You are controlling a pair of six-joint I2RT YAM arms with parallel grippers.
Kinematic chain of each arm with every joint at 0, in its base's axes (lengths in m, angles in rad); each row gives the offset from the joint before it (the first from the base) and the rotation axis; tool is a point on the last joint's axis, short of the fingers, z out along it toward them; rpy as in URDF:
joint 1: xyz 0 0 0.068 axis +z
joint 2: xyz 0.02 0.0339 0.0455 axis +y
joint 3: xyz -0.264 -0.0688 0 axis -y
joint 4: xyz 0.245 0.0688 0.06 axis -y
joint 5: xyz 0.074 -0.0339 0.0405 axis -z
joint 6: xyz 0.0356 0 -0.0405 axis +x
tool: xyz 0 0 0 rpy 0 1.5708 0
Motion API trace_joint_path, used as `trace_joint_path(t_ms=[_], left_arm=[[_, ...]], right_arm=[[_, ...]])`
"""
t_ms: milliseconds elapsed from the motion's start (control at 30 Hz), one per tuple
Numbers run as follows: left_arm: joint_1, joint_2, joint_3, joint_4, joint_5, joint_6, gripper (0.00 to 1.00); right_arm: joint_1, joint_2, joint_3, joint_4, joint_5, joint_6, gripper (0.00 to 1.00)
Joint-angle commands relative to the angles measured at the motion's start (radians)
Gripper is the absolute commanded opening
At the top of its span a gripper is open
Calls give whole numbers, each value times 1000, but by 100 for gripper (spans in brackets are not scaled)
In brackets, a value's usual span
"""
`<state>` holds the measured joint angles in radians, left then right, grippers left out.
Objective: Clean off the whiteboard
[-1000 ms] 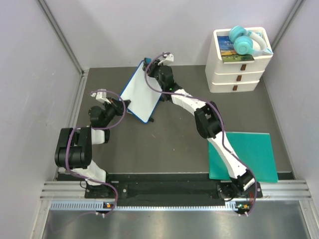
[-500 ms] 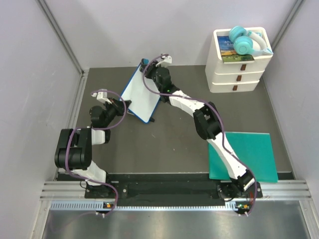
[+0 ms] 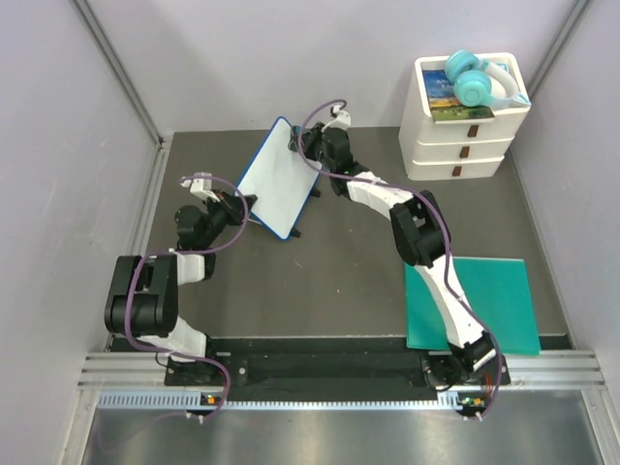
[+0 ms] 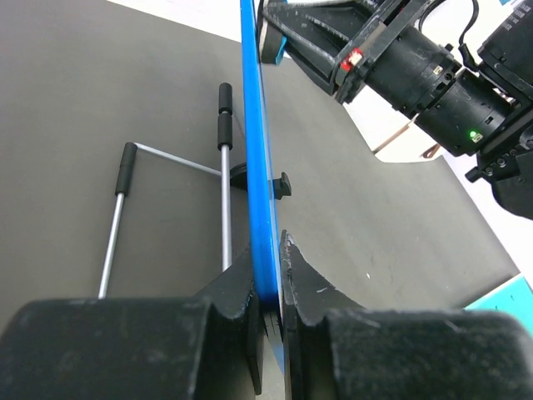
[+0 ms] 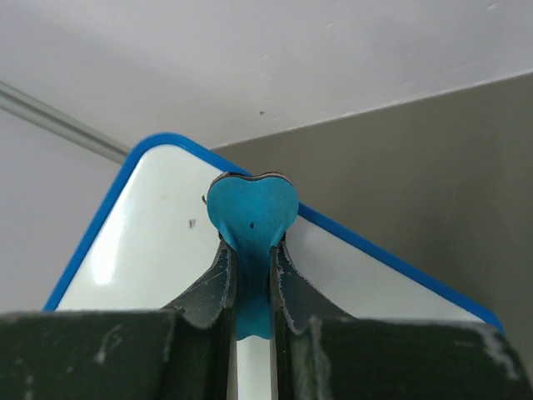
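Note:
Next, I set the blue eraser on the bare table (image 3: 338, 237) between whiteboard and teal mat with my right gripper.
The whiteboard (image 3: 278, 182), white with a thin blue rim, stands tilted at the back middle of the table. My left gripper (image 3: 246, 206) is shut on its lower left rim; the left wrist view shows the blue edge (image 4: 256, 167) clamped between the jaws. My right gripper (image 3: 308, 147) is shut on a blue bone-shaped eraser (image 5: 251, 218) and presses it on the board face (image 5: 158, 250) near its upper right edge. A small dark mark (image 5: 191, 223) shows beside the eraser.
A white three-drawer unit (image 3: 463, 121) with teal headphones (image 3: 472, 79) on top stands at the back right. A teal mat (image 3: 504, 302) lies at the front right. The board's wire stand (image 4: 171, 196) sits behind it. Grey walls close in both sides.
My right gripper with the eraser has moved right and slightly down along the board's top edge. The board has tilted a little. The left gripper has kept its hold.

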<state>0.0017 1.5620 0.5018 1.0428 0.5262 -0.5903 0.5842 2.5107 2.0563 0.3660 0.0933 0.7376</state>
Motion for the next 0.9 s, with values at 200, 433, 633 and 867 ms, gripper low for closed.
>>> trace_joint_path(t_ms=[200,433,633,867], left_arm=[[-71,15,-63,-201,219,178,0],[-72,13,-74,-194,216,184,0],[-74,12,-72,-199,222,188,0],[-81,15,-74,-204,222,198,0]], right_arm=[[2,5,-9,-92,-167,25,0],[-1,77,154,-33,-104,54,0],[0,108,235,29,-46,77,0],[8,115,260,53,-61,63,0]])
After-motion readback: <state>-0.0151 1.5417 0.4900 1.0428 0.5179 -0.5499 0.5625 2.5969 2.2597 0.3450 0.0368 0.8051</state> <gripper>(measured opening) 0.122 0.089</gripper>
